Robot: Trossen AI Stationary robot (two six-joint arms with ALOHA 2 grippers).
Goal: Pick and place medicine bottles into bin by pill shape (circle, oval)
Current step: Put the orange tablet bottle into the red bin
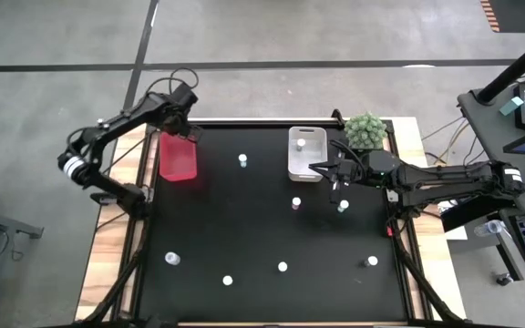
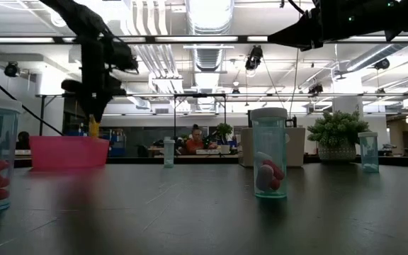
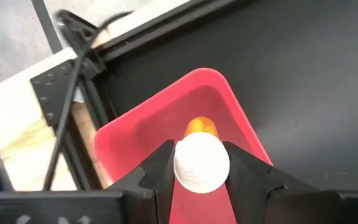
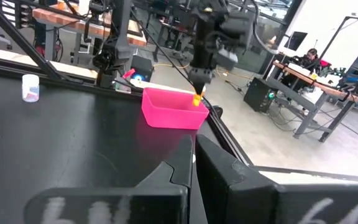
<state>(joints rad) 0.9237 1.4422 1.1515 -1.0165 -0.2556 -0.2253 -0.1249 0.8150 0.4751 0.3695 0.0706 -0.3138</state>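
Note:
The robot's left gripper will release the orange medicine bottle inside the far end of the red bin (image 1: 187,147) (image 3: 206,132).
My left gripper (image 1: 187,134) is shut on an orange medicine bottle with a white cap (image 3: 202,163). It holds the bottle just above the far end of the red bin (image 1: 178,157), as the low view (image 2: 93,127) also shows. My right gripper (image 1: 317,169) is shut and empty, hovering at the near edge of the clear bin (image 1: 305,157), which holds one bottle (image 1: 301,143). Several more bottles stand upright on the black table, among them one beside the red bin (image 1: 242,160) and two near my right gripper (image 1: 296,202) (image 1: 343,207). My left gripper pinches the bottle at its white cap (image 3: 180,163) between the two fingers, one on each side. The fingers point down from above. The bottle hangs upright below them, its orange body (image 3: 201,127) clear of the red bin (image 3: 166,124).
A green spiky plant ball (image 1: 366,130) sits at the table's far right corner, beside the clear bin. More bottles stand along the near part of the table (image 1: 171,259) (image 1: 228,281) (image 1: 283,267) (image 1: 372,261). People and desks show in the room beyond.

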